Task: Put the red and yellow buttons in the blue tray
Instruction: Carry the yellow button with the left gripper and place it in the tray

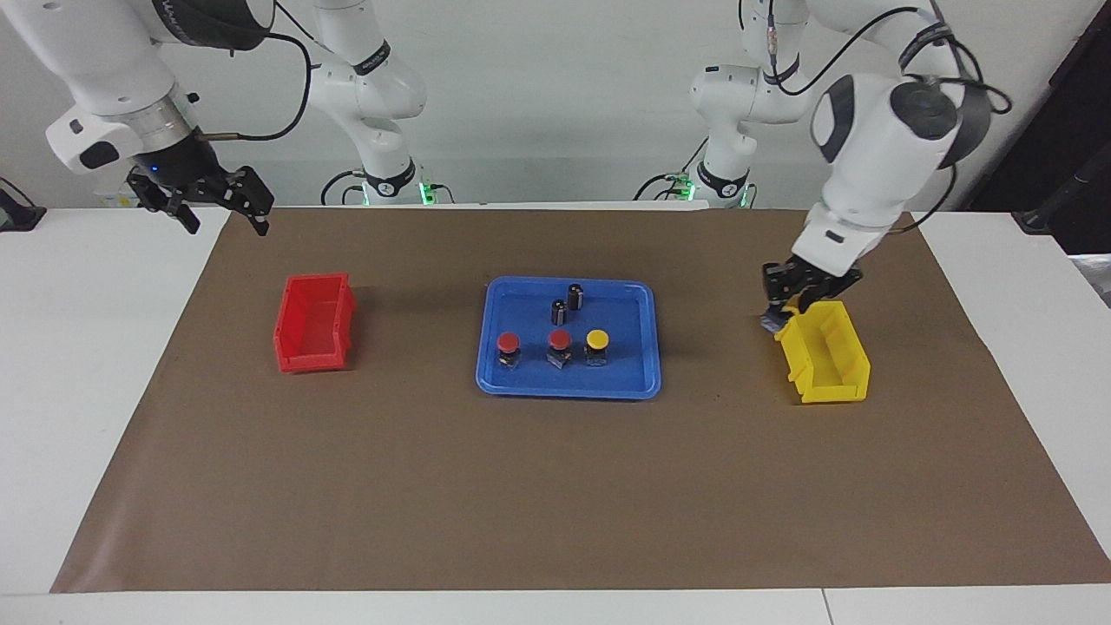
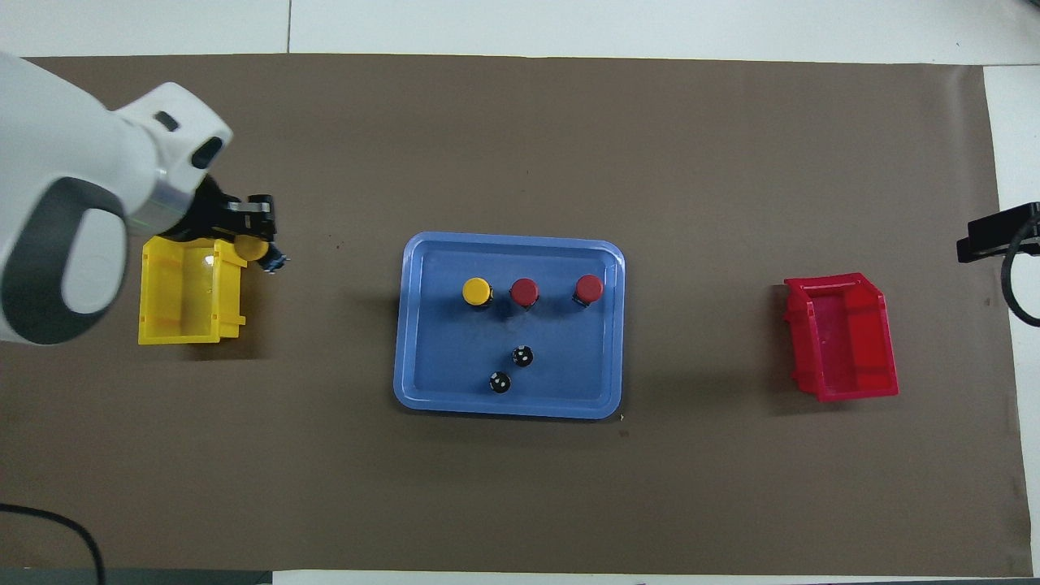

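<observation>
This yellow button, now held over the yellow bin's rim, will go down from my left gripper to a spot beside the blue tray's yellow button, toward the yellow bin [image 2: 435, 301].
The blue tray [image 1: 568, 391] [image 2: 504, 410] lies mid-table. In it stand two red buttons [image 1: 509, 341] [image 1: 560, 339] [image 2: 524, 290] [image 2: 588, 287] and one yellow button [image 1: 597, 338] [image 2: 476, 290] in a row. My left gripper [image 1: 785, 304] [image 2: 256, 236] is shut on the other yellow button [image 1: 788, 309] [image 2: 250, 248]. It holds that button in the air over the tray-side rim of the yellow bin [image 1: 825, 365] [image 2: 191, 309]. My right gripper [image 1: 217, 204] [image 2: 995, 231] is open and empty, waiting above the table edge at the right arm's end.
Two dark capless cylinders [image 1: 575, 295] [image 1: 559, 311] [image 2: 522, 355] [image 2: 499, 382] stand in the tray, nearer to the robots than the buttons. A red bin [image 1: 314, 321] [image 2: 845, 337] sits toward the right arm's end. A brown mat [image 1: 555, 503] covers the table.
</observation>
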`<action>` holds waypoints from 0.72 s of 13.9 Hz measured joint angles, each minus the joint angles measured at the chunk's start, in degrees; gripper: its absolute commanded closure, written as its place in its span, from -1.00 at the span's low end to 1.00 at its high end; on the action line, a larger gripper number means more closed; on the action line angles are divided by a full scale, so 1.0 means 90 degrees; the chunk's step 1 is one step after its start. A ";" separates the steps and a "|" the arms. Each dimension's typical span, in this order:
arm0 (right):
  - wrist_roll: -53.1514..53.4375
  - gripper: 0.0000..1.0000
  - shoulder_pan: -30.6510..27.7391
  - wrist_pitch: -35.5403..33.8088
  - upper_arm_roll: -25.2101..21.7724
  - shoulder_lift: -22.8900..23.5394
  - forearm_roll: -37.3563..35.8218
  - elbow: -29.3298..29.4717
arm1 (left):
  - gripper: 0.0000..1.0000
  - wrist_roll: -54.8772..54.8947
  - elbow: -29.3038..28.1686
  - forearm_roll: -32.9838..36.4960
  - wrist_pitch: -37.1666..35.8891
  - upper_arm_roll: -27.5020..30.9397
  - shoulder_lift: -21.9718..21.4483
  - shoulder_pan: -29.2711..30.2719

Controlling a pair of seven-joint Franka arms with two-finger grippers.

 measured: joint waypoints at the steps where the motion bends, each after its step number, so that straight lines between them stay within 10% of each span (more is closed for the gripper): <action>1: 0.0000 -1.00 0.0000 -0.0008 -0.0009 0.0002 -0.0004 -0.0002 | 0.97 -0.0248 -0.0119 -0.0092 0.0272 -0.0007 0.0158 -0.0237; 10: 0.0000 -1.00 -0.0004 -0.0036 -0.0036 0.0044 -0.0006 -0.0053 | 0.97 -0.1330 -0.0824 -0.0301 0.1281 -0.0007 0.0325 -0.1081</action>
